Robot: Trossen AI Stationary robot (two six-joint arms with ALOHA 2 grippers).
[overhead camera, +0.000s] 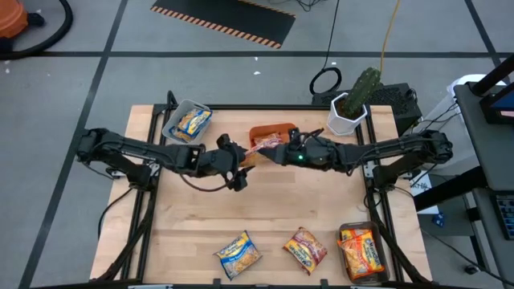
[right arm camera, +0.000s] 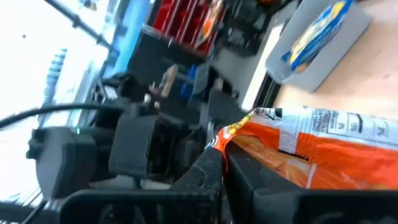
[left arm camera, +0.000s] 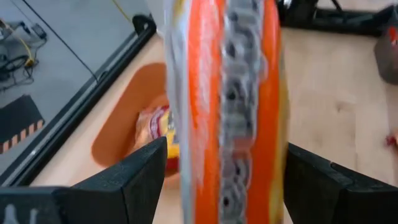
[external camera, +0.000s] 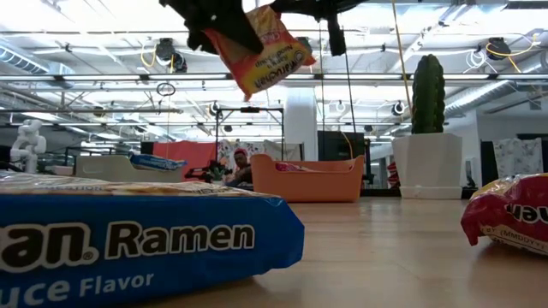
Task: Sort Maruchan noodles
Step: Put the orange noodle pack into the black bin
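Note:
Next, I open my right gripper, as it pinches only a corner of the orange packet, then back off and take the packet's body (external camera: 267, 56) between that gripper's fingers.
An orange Maruchan packet (overhead camera: 261, 147) (external camera: 267, 47) is up in the air between my two grippers, just in front of the orange bin (overhead camera: 273, 130). My left gripper (overhead camera: 243, 159) (left arm camera: 225, 180) comes from the table's left and is open around it. My right gripper (overhead camera: 279, 147) (right arm camera: 222, 155) comes from the right and is shut on its end. The grey bin (overhead camera: 186, 122) holds a yellow-blue packet. More packets lie by the near edge: a yellow-blue one (overhead camera: 238, 254) and a red-orange one (overhead camera: 305, 249). Another lies in the orange bin (left arm camera: 152, 124). My left gripper has the orange packet (left arm camera: 249, 124) between its two open fingers (left arm camera: 134, 180), not yet closed on its sides, seen edge-on. The fingers slant down from the table's left. The packet is lifted clear and tilted. My right gripper pinches the packet's crimped end at a corner (right arm camera: 239, 132) between its shut fingertips (right arm camera: 211, 165), coming roughly level from the table's right. The packet's white back faces this wrist camera.
A dark bin (overhead camera: 344, 241) at the near right corner holds an orange packet. A cactus in a white pot (overhead camera: 352, 108) stands at the far right, next to the orange bin. The middle of the wooden table (overhead camera: 265, 209) is bare.

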